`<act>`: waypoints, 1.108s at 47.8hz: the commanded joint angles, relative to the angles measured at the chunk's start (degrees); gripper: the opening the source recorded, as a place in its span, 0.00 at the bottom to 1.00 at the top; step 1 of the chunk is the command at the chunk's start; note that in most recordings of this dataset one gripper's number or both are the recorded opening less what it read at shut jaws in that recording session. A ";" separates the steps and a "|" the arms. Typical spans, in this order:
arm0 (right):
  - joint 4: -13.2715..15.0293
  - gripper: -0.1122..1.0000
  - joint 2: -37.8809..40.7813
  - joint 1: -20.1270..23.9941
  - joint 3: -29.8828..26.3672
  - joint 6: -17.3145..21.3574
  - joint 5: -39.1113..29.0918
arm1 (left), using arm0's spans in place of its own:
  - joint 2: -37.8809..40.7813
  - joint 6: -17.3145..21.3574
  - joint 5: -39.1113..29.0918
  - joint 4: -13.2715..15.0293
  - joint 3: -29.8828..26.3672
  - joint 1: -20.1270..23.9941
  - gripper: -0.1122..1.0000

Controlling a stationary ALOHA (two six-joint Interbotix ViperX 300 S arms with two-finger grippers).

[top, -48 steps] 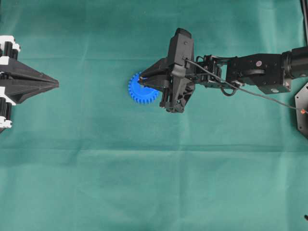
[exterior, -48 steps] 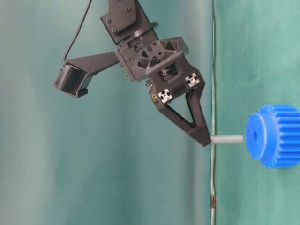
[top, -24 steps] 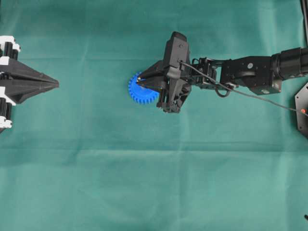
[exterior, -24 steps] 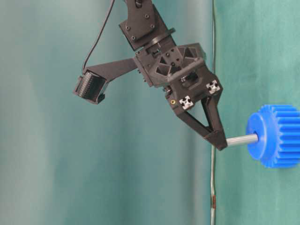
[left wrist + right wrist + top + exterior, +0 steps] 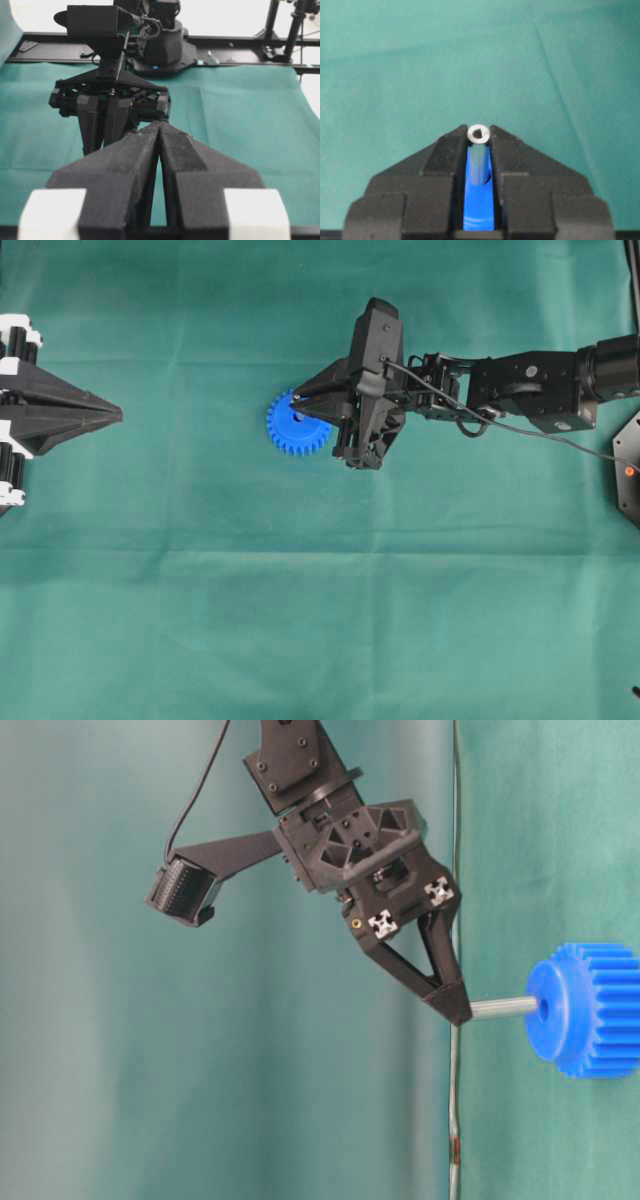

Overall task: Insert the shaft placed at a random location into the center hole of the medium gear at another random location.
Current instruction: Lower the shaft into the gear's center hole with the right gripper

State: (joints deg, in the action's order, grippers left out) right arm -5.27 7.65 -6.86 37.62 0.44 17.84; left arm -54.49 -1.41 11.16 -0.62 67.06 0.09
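Note:
I should let go of the silvery shaft with my right gripper, upright in the center hole of the blue medium gear [image 5: 298, 418] [image 5: 482, 180].
The blue medium gear [image 5: 296, 430] lies flat on the green cloth; it also shows in the table-level view [image 5: 592, 1010]. My right gripper [image 5: 296, 400] is shut on the silvery shaft [image 5: 503, 1008] and holds it upright over the gear's face. In the table-level view the right gripper [image 5: 456, 1011] grips the shaft's upper end, and the lower end meets the center hole [image 5: 543, 1007]. In the right wrist view the shaft [image 5: 479, 160] stands between the right gripper [image 5: 479, 132] fingers, its foot at the hole [image 5: 488, 176]. How deep it sits cannot be told. My left gripper [image 5: 113, 415] is shut and empty, far left.
The green cloth [image 5: 320, 620] covers the whole table. In the left wrist view the shut left gripper [image 5: 160, 123] points at the right arm's wrist [image 5: 107, 107], with the black arm base and frame rail [image 5: 165, 47] behind.
The right gripper has brought the shaft's lower end from a small gap off the gear onto its face at the center hole, shifting slightly. The left arm has not moved.

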 commanded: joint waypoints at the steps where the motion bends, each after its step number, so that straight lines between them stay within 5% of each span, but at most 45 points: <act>1: 0.00 0.22 -1.85 0.09 -0.53 0.35 0.88 | 0.53 -0.09 0.26 -0.18 -0.62 0.09 0.10; 53: -0.70 0.22 4.83 0.88 -0.53 0.62 4.22 | 0.53 0.00 0.26 -0.18 -0.53 0.09 0.10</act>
State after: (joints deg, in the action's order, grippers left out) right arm -5.80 12.48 -6.50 38.14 0.44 21.01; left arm -54.49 -1.41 11.16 -0.70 67.06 0.09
